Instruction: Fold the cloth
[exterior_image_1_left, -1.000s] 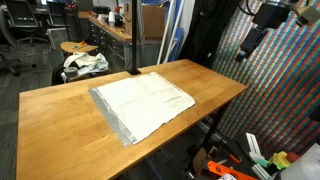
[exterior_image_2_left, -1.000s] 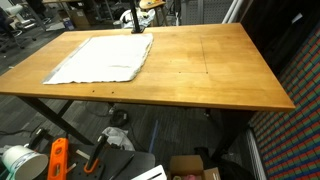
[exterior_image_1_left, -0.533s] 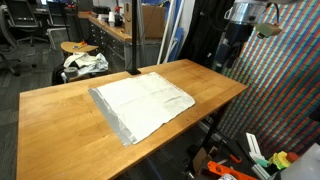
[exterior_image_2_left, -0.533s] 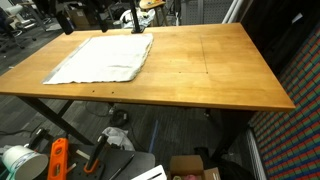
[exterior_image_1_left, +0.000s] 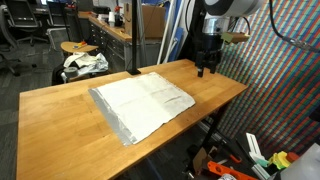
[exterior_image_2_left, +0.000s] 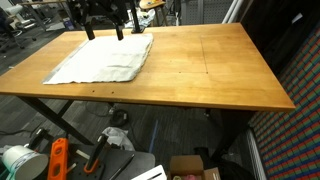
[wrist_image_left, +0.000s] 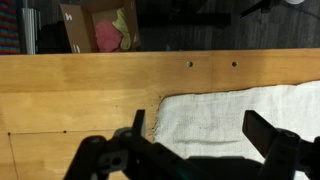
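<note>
My gripper should close on the white cloth's edge (exterior_image_1_left: 187, 95) (wrist_image_left: 163, 117) that faces the arm, next to the corner nearest the table's front edge.
A white cloth (exterior_image_1_left: 142, 103) lies flat and spread out on the wooden table (exterior_image_1_left: 60, 130). It also shows in the other exterior view (exterior_image_2_left: 100, 58) and in the wrist view (wrist_image_left: 240, 115). My gripper (exterior_image_1_left: 205, 68) hangs above the table's edge, just beyond the cloth's near corner. It appears in an exterior view (exterior_image_2_left: 104, 32) over the cloth's far edge. In the wrist view my gripper (wrist_image_left: 200, 135) is open and empty, with its fingers straddling the cloth's corner from above. It is not touching the cloth.
A black pole (exterior_image_1_left: 132, 35) stands at the table's back edge. A stool with crumpled fabric (exterior_image_1_left: 82, 62) is behind the table. A patterned wall (exterior_image_1_left: 285, 90) is beside the arm. Floor clutter includes an orange tool (exterior_image_2_left: 58, 158) and a cardboard box (wrist_image_left: 95, 28).
My arm has swung in from off to the side and come down towards the table. It now hangs over the cloth's corner. The cloth has not moved.
</note>
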